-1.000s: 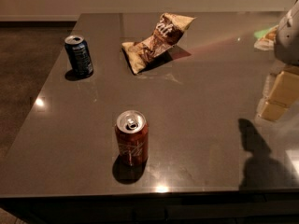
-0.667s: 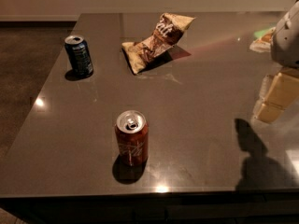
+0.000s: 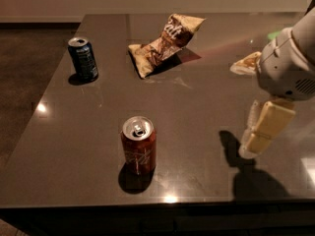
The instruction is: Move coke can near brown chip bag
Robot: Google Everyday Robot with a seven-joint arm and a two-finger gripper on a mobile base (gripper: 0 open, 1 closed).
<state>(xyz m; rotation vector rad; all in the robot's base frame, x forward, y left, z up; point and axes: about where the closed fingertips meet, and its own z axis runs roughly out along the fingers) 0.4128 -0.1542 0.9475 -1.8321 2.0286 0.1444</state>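
Note:
I should go to the coke can next with my gripper and close it around the middle of its body (image 3: 140, 149).
The coke can (image 3: 139, 151) is red-brown with a silver top and stands upright near the table's front edge, left of centre. The brown chip bag (image 3: 163, 43) lies crumpled at the back centre of the table, far from the can. My gripper (image 3: 252, 148) hangs from the white arm at the right. It hovers above the table, well to the right of the coke can, touches nothing and holds nothing.
A dark blue can (image 3: 82, 58) stands upright at the back left. A pale flat object (image 3: 244, 64) lies at the back right, partly hidden by my arm. The dark table (image 3: 206, 107) ends at its front edge just below the coke can.
My gripper has moved left and downward, closer to the middle of the table. The cans and the bag have not moved.

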